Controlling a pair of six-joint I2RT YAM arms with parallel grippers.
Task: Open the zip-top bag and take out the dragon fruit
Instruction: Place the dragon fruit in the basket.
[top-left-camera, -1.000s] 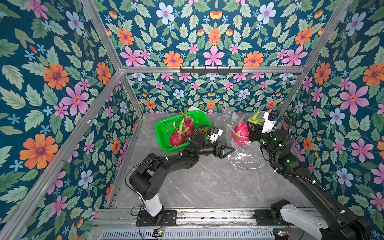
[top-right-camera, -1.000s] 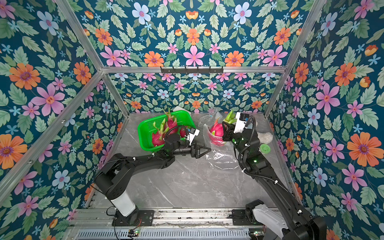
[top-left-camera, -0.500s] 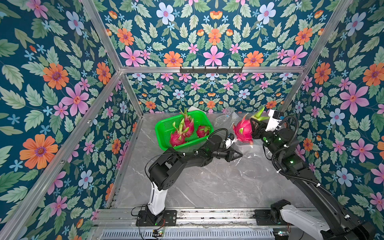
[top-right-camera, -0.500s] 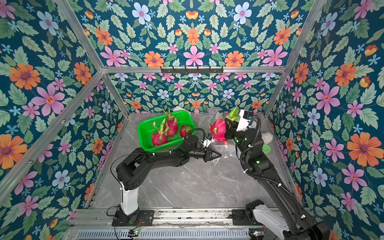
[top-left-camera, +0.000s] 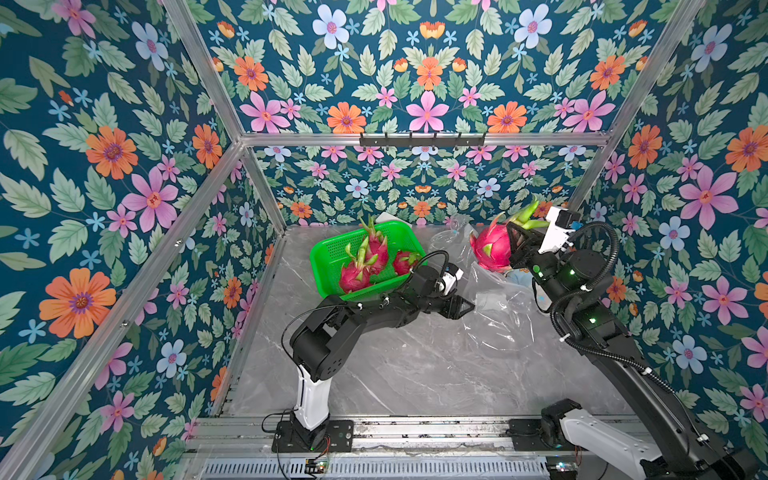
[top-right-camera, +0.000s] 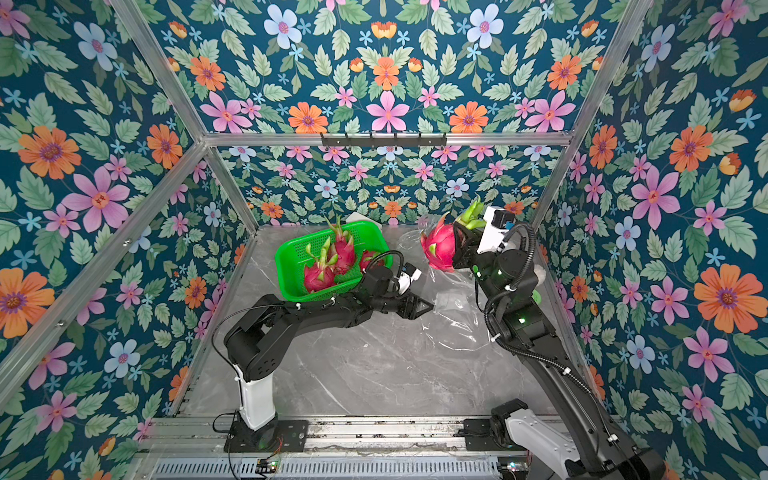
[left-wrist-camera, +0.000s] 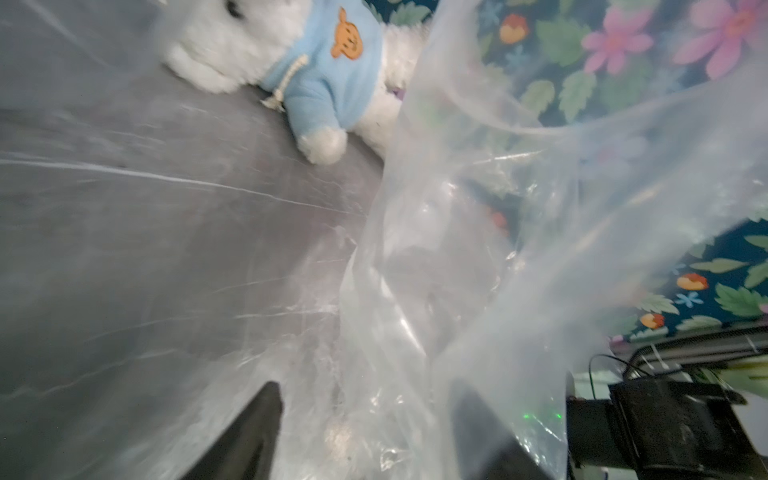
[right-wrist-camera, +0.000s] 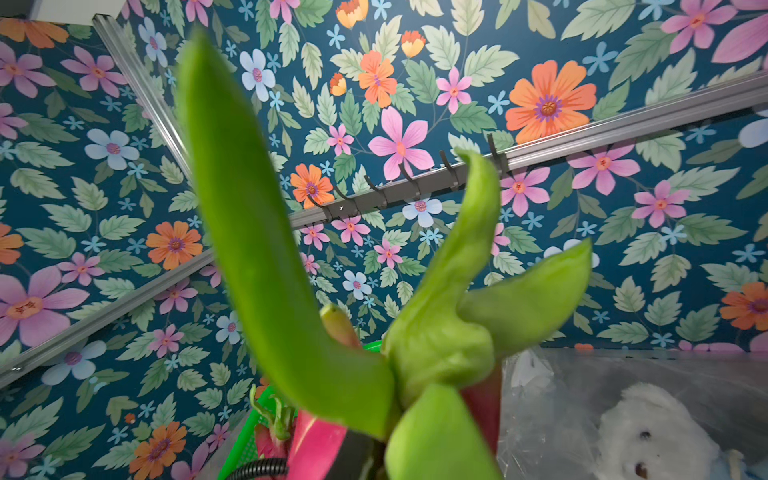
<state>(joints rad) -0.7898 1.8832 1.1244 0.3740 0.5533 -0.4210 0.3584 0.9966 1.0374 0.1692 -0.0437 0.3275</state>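
Note:
Next, my right gripper lets go of the magenta dragon fruit between the other dragon fruits (top-left-camera: 385, 268) at the front side of the green basket.
My right gripper (top-left-camera: 514, 246) is shut on a magenta dragon fruit (top-left-camera: 491, 250) and holds it in the air at the back right, above the clear zip-top bag (top-left-camera: 500, 309). Both top views show it, the fruit (top-right-camera: 439, 248) against the gripper (top-right-camera: 460, 245). In the right wrist view its green scales (right-wrist-camera: 291, 257) fill the middle. The crumpled bag lies on the table. My left gripper (top-left-camera: 466, 307) is at the bag's left edge. In the left wrist view its fingers (left-wrist-camera: 257, 436) stand wide apart, open, with bag film (left-wrist-camera: 449, 266) between them.
A green basket (top-left-camera: 321, 266) at the back left holds three dragon fruits (top-left-camera: 355, 277). A white plush toy in a blue shirt (left-wrist-camera: 328, 62) lies behind the bag near the right wall, below my right arm. Floral walls close in three sides.
My right gripper has lifted the dragon fruit up out of the bag. The left gripper went from open to pinched on the bag, and now stands open again, slightly further right.

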